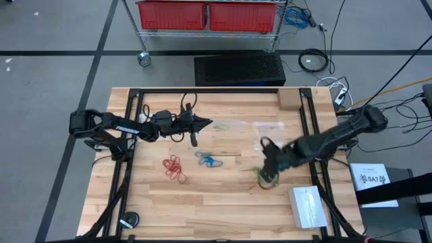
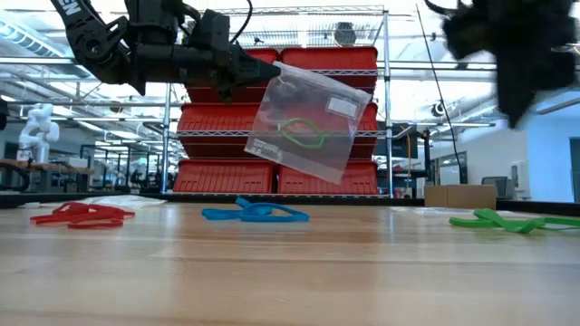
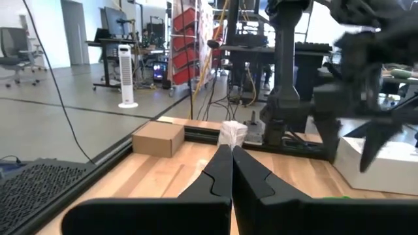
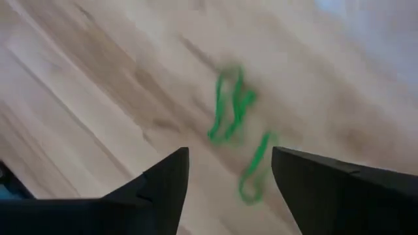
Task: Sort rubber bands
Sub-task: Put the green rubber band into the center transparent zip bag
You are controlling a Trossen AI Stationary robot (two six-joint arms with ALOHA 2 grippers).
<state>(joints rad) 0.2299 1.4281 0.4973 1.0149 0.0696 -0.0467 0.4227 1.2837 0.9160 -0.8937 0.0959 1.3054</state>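
Note:
My right gripper's fingers should next close on the middle of the single green rubber band [image 1: 268, 181] [image 4: 255, 167] that lies apart from the bunched green ones.
My left gripper [image 2: 256, 71] is shut on a clear plastic bag [image 2: 308, 122] with a green band [image 2: 304, 136] inside it, held above the table's middle. Red rubber bands [image 1: 174, 169] and blue rubber bands [image 1: 209, 160] lie on the wood. Green rubber bands [image 4: 232, 111] lie toward the right. My right gripper [image 4: 230, 155] hovers over them, open and pointing steeply down, touching nothing. It looks blurred in the low view. My left gripper pinches the bag's upper corner [image 2: 275, 72] between its two shut fingers [image 3: 222, 166], where the plastic bunches up [image 3: 232, 134]. The fingers lie level and point toward the table's right edge. The bag hangs tilted below and beyond them, clear of the table.
A second clear bag [image 1: 270, 126] lies flat at the far right of the wood. A cardboard box [image 1: 289, 99] stands at the far right corner and a white packet [image 1: 307, 206] at the near right. Black frame rails [image 1: 305, 115] run along both sides.

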